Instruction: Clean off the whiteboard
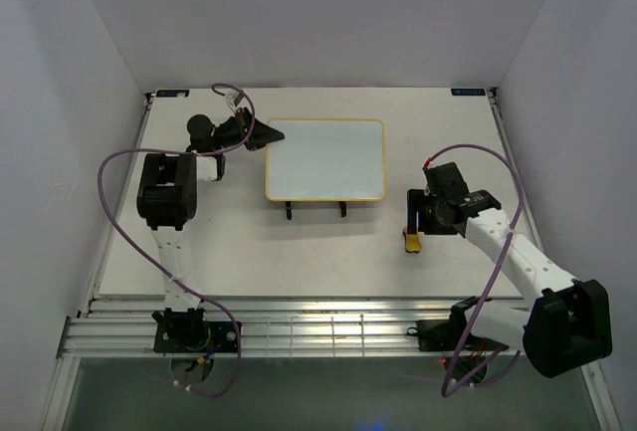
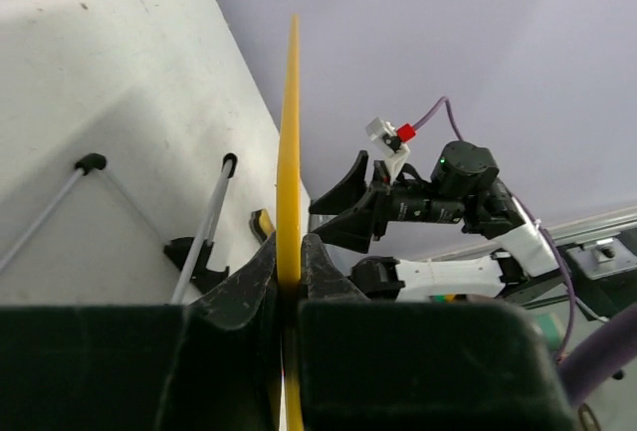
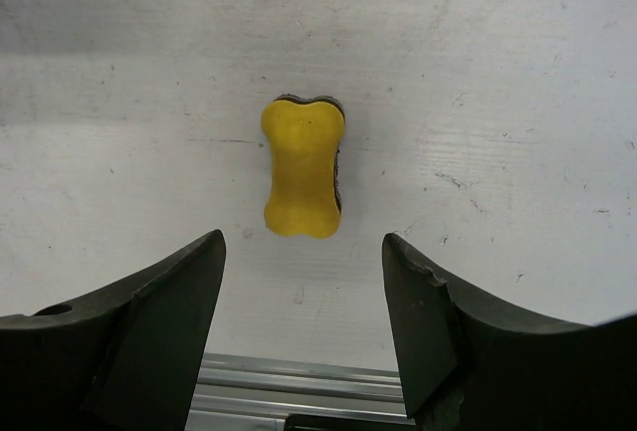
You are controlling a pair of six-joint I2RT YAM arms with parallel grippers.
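Note:
My left gripper needs to set the whiteboard down on the easel's black feet (image 1: pixel 317 207), and then it will let go of the whiteboard there.
The whiteboard (image 1: pixel 324 159), white with a thin yellow frame, is held in the air over a pale wire easel in the middle of the table, and its face looks blank. My left gripper (image 1: pixel 271 135) is shut on the board's left edge. In the left wrist view the frame (image 2: pixel 291 132) runs edge-on between the closed fingers of the left gripper (image 2: pixel 290 257). A small yellow eraser (image 1: pixel 411 241) lies on the table to the right of the board. My right gripper (image 1: pixel 413 217) is open just beside it. In the right wrist view the eraser (image 3: pixel 303 166) lies flat beyond the right gripper (image 3: pixel 304 252), untouched.
The easel's black feet (image 1: pixel 289 212) stick out under the board's near edge, and its wire legs (image 2: pixel 209 217) show in the left wrist view. An aluminium rail (image 1: pixel 328 326) runs along the table's near edge. Pale walls close in the left, right and back sides.

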